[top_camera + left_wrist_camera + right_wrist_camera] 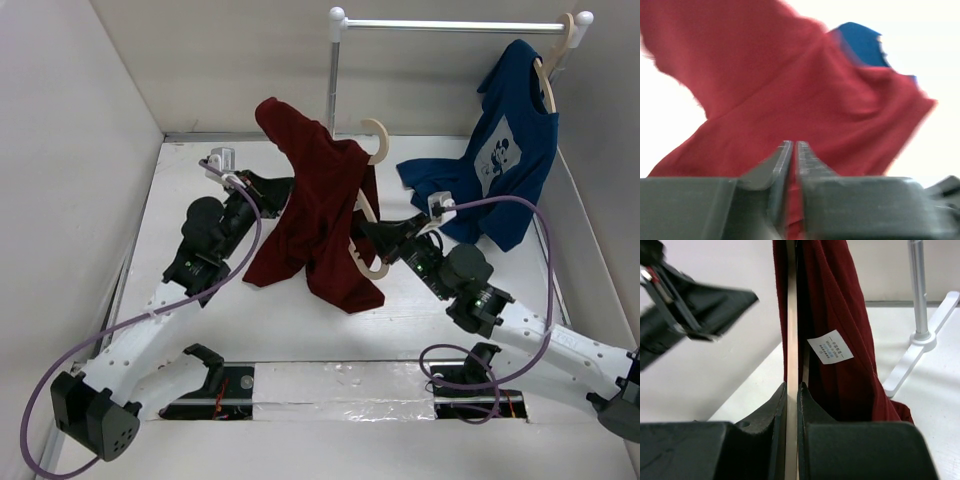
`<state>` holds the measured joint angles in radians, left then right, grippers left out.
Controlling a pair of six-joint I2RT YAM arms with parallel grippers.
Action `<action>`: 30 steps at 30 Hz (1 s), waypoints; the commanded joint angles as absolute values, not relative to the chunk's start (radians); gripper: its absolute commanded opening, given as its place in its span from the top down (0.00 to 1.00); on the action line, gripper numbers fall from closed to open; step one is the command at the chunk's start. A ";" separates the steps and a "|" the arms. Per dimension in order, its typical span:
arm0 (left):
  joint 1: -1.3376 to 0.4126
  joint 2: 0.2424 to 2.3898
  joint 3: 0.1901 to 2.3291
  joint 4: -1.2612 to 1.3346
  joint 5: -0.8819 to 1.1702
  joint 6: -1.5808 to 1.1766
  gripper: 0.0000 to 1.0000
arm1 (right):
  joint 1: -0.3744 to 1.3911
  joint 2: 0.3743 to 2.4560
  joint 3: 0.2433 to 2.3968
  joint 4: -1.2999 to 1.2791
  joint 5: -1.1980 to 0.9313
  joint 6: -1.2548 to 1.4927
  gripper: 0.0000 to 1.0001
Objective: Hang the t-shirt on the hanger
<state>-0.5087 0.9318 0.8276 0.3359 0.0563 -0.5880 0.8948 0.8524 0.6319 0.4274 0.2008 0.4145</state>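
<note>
The hanger's lower arm is outside the t-shirt and only the robot's right gripper holds the hanger, so the left gripper will take the t-shirt [338, 162] near the hanger's hook.
The maroon t-shirt [315, 210] hangs draped over the pale wooden hanger [378, 140], held above the table's middle. My right gripper [372, 236] is shut on the hanger's lower arm; in the right wrist view the beige hanger edge [791, 340] runs between the fingers, with the t-shirt [840, 315] and its white label beside it. My left gripper [268, 190] is beside the t-shirt's left side, not holding it; in the left wrist view red cloth [790, 100] fills much of the frame and lies beyond the fingers [812, 162].
A navy t-shirt [505, 160] with a white print hangs on another wooden hanger [556, 55] from the metal rail [450, 25] at the back right, its hem on the table. The rail's post [918, 290] stands behind the t-shirt. White walls enclose the table.
</note>
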 commanded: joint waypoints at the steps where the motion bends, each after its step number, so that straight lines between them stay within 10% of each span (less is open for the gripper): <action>1: -0.509 0.965 0.893 0.403 0.192 -0.587 0.87 | 0.891 0.871 0.680 0.545 0.183 0.402 1.00; 8: -0.638 1.129 0.988 0.385 0.135 -0.542 0.61 | 0.891 0.903 0.650 0.545 0.204 0.416 1.00; 30: -0.638 1.126 0.891 0.606 -0.058 -0.676 0.37 | 0.891 0.884 0.614 0.528 0.186 0.429 1.00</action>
<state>-0.6395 1.1084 0.8368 0.5430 -0.0170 -0.6647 0.8948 0.9138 0.5888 0.4381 0.2173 0.4267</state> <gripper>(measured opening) 0.627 0.118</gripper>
